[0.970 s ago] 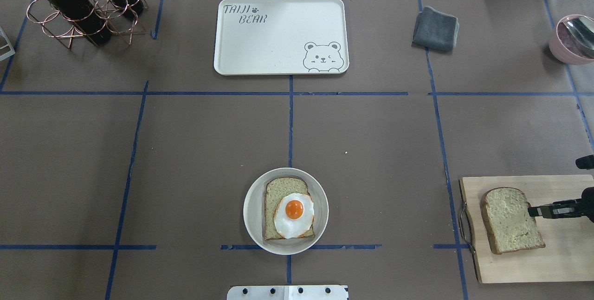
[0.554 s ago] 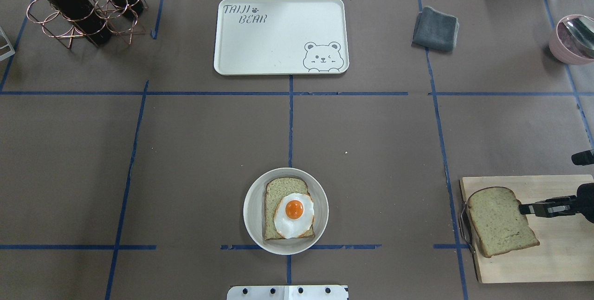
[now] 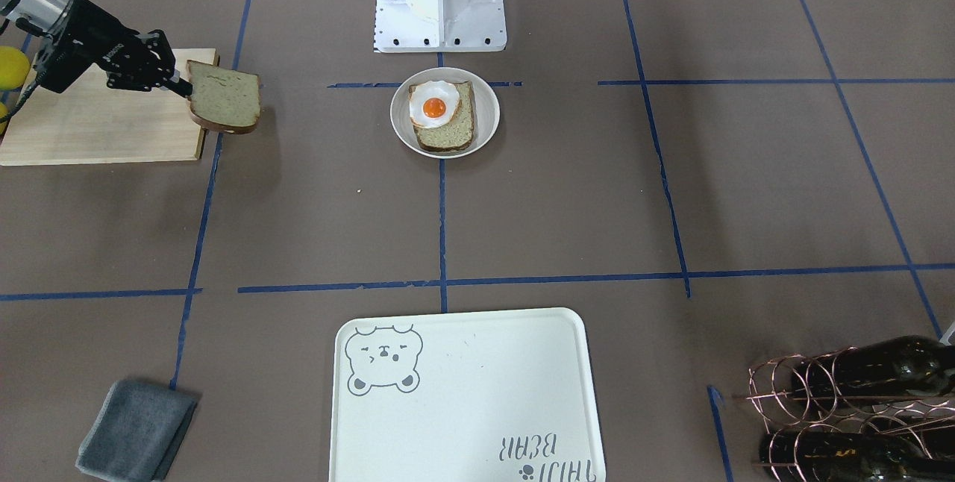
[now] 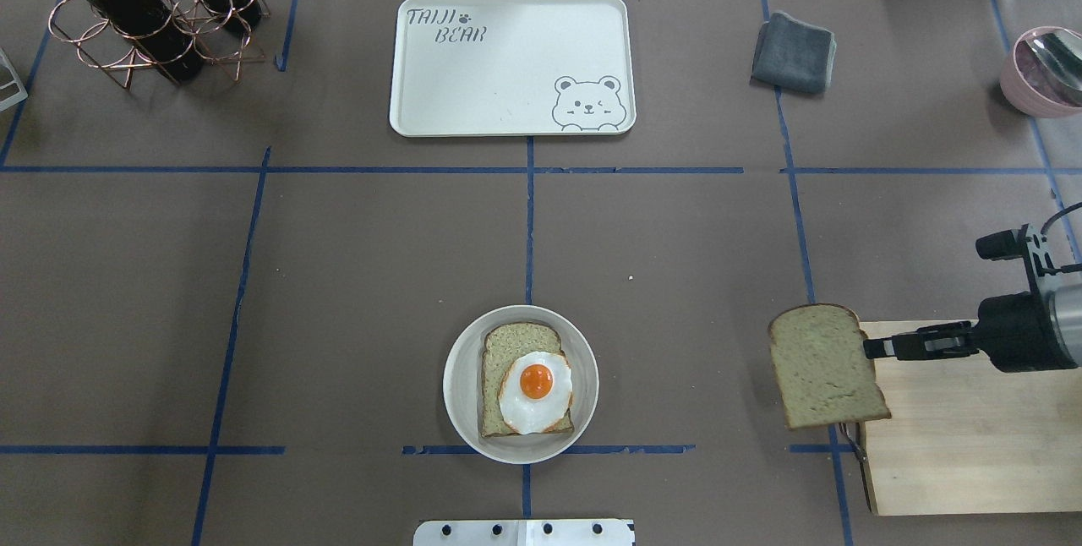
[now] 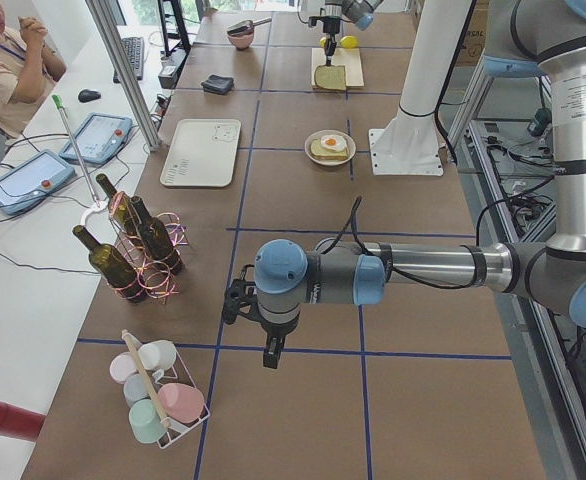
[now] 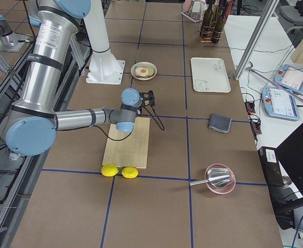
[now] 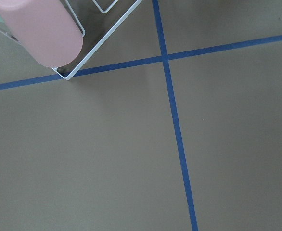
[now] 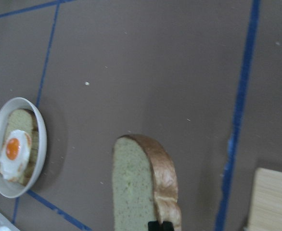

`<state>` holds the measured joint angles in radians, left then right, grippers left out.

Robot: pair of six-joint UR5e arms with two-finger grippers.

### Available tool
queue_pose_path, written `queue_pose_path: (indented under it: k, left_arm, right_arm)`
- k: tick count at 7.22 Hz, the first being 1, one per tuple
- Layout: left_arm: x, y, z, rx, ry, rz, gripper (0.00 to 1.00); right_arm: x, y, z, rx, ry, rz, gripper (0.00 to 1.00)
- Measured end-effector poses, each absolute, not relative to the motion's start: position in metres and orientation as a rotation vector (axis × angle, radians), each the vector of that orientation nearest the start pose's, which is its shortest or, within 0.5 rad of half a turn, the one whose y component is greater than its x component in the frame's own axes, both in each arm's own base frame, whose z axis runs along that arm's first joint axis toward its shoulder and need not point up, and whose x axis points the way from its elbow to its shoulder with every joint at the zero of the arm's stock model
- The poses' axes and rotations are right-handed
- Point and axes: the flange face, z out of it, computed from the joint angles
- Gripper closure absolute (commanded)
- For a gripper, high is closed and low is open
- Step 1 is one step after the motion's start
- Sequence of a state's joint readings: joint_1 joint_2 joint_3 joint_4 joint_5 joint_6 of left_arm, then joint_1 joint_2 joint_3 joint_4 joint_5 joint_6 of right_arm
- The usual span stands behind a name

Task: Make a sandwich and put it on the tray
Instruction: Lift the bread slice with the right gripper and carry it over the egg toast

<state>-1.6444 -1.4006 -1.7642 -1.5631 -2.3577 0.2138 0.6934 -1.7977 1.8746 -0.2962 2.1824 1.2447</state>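
Note:
Next, my right gripper releases the held slice of bread on top of the fried egg (image 3: 442,102) (image 8: 16,148) in the small round plate.
My right gripper (image 4: 871,349) is shut on the edge of a slice of greenish-tan bread (image 4: 824,364) and holds it in the air, over the left edge of the wooden board (image 4: 972,444). The held slice also shows in the front view (image 3: 224,98) and the right wrist view (image 8: 136,187). The other slice (image 4: 516,341) lies on a small round plate (image 4: 456,385) with the fried egg (image 4: 534,390) on top. The cream bear tray (image 4: 507,64) lies at the far middle with nothing on it. My left gripper (image 5: 270,355) hangs over bare table far to the left; I cannot tell whether it is open or shut.
A folded grey cloth (image 4: 795,51) lies right of the tray. A copper rack with wine bottles (image 4: 152,13) stands at the far left. A pink bowl (image 4: 1040,73) sits at the far right. Two lemons (image 6: 118,170) lie at the right end of the board. A cup rack (image 5: 158,395) stands near my left arm.
My right gripper has lifted the bread slice off the wooden board and carried it left, towards the plate. The plate, egg and tray have not moved.

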Motion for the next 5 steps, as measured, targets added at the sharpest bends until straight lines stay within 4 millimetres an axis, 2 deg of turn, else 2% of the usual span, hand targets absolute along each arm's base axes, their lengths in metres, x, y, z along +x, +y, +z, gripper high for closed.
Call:
queue_pose_path:
  k: [1,2,3,4,5]
  left_arm:
    - [-0.094,-0.415,0.641,0.127,0.777,0.139,0.0]
    - [-0.094,-0.415,0.641,0.128,0.777,0.139,0.0]
    - [-0.094,-0.415,0.64,0.128,0.777,0.139,0.0]
    - [-0.094,-0.415,0.64,0.129,0.777,0.139,0.0]
    - [-0.094,-0.415,0.64,0.128,0.777,0.139,0.0]
  right_arm:
    - [-0.286,-0.331,0.43,0.181,-1.421,-0.094,1.0]
    - [-0.32,-0.348,0.385,0.169,-1.451,-0.085,1.0]
    - [-0.356,-0.357,0.336,0.156,-1.48,-0.079,1.0]
    - [-0.398,-0.354,0.287,0.151,-1.501,-0.073,1.0]
    - [-0.44,-0.338,0.248,0.15,-1.501,-0.066,1.0]
